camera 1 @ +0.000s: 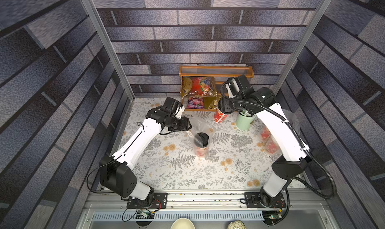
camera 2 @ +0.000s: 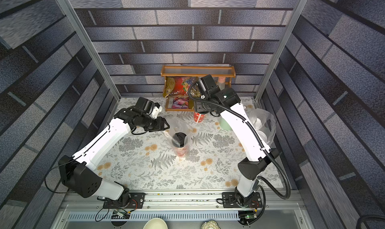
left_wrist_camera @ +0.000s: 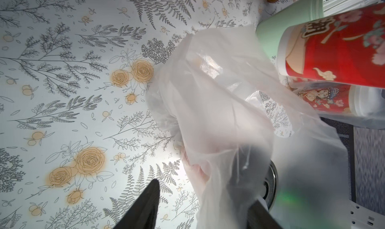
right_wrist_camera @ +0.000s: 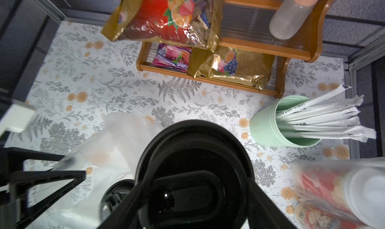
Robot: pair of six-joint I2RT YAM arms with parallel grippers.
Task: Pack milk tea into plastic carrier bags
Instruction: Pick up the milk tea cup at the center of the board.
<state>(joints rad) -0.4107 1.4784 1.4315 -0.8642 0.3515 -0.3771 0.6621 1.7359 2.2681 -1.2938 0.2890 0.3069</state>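
Observation:
The clear bag's film hangs loose across the bag's opening, so I need to pinch the bag's rim (left_wrist_camera: pixel 218 188) with my left gripper and hold it aside before the second cup goes in.
A clear carrier bag (camera 1: pixel 200 124) stands mid-table with one black-lidded red milk tea cup (camera 1: pixel 201 139) inside. My left gripper (camera 1: pixel 188 126) is at the bag's left rim. In the left wrist view this gripper (left_wrist_camera: pixel 206 192) is open, and bag film (left_wrist_camera: pixel 218 105) drapes over one finger. My right gripper (right_wrist_camera: pixel 192 190) is shut on a second black-lidded red cup (right_wrist_camera: pixel 193 155). That cup (camera 1: pixel 219 116) hangs tilted just in front of the rack. A second bag (camera 2: pixel 261 123) with white-lidded red cups (right_wrist_camera: pixel 337 192) stands at the right, partly behind the right arm.
A pale green cup of wrapped straws (camera 1: pixel 244 121) stands just right of the held cup. The wooden rack (camera 1: pixel 216 71) at the back wall holds snack packets (right_wrist_camera: pixel 166 15) and a pink-capped bottle (right_wrist_camera: pixel 291 19). Walls enclose the table on both sides.

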